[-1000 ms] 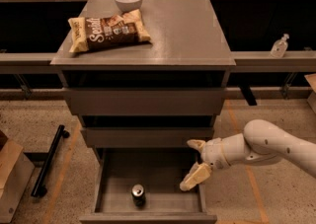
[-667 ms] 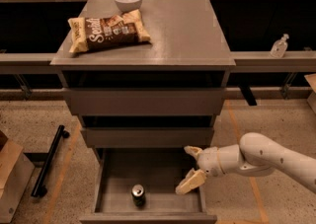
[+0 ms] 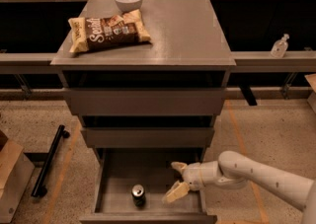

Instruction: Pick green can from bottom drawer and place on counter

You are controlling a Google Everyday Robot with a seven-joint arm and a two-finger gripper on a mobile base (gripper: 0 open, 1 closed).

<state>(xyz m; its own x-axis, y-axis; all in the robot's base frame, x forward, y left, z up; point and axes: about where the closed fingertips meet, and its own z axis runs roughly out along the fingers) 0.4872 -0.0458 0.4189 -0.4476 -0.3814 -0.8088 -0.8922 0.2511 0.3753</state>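
Next, I move my gripper to the green can's body (image 3: 139, 199), below the can's silver top, and close my fingers there.
The green can (image 3: 138, 195) stands upright in the open bottom drawer (image 3: 113, 178), near its front and left of centre; its silver top faces up. My gripper (image 3: 174, 181) reaches in from the right on a white arm and hangs inside the drawer, to the right of the can and apart from it. Its pale fingers (image 3: 175, 193) are spread open and hold nothing. The counter (image 3: 182, 30) is the grey top of the cabinet above.
A chip bag (image 3: 107, 31) and a white bowl (image 3: 128, 0) sit on the counter's back left. Two shallower grey drawers (image 3: 148, 100) are above the bottom one. A clear bottle (image 3: 279, 46) stands on a ledge at right. A black bar (image 3: 48, 160) and a cardboard box (image 3: 12, 178) lie on the floor at left.
My gripper has moved left and lower into the bottom drawer, closer to the can. The can has not moved.
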